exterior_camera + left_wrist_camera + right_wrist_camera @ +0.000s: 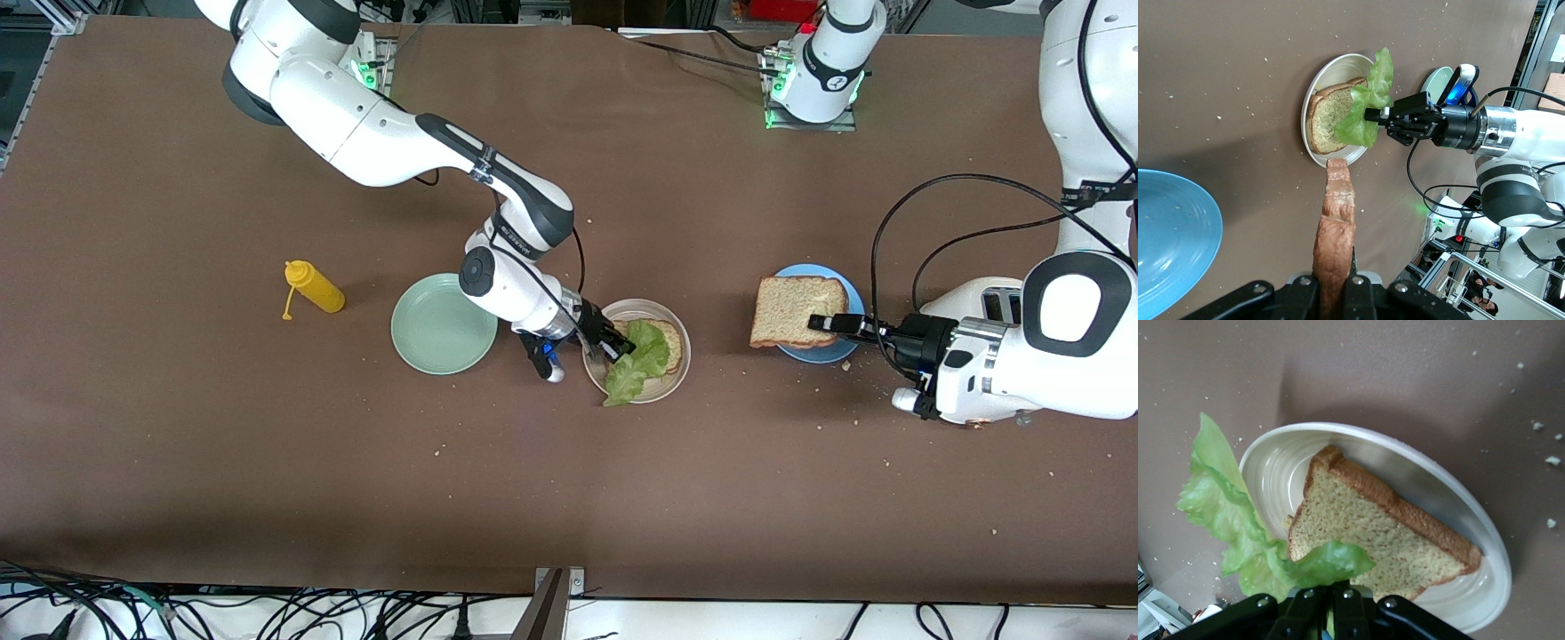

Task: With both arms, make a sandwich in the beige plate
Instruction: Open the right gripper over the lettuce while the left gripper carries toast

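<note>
Next, my left gripper lets go of the second toast slice on top of the green lettuce leaf (pixel 653 361) (pixel 1341 103) over the beige plate.
The beige plate (pixel 637 313) holds one toast slice (pixel 674 341). My right gripper (pixel 620 348) is shut on the green lettuce leaf (pixel 642 360), which lies over that slice and hangs off the plate's rim nearer the front camera. The right wrist view shows the slice (pixel 1378 540), the plate (pixel 1458 513) and the lettuce (pixel 1238 513). My left gripper (pixel 825 324) is shut on a second toast slice (pixel 791 308) and holds it over the blue plate (pixel 845 289). In the left wrist view this slice (pixel 1336 233) shows edge-on, with the beige plate (pixel 1321 87) ahead.
A mint-green plate (pixel 443 324) stands beside the beige plate toward the right arm's end. A yellow squeeze bottle (pixel 313 286) lies farther toward that end. Crumbs are scattered on the brown table. The blue plate shows bare in the left wrist view (pixel 1171 233).
</note>
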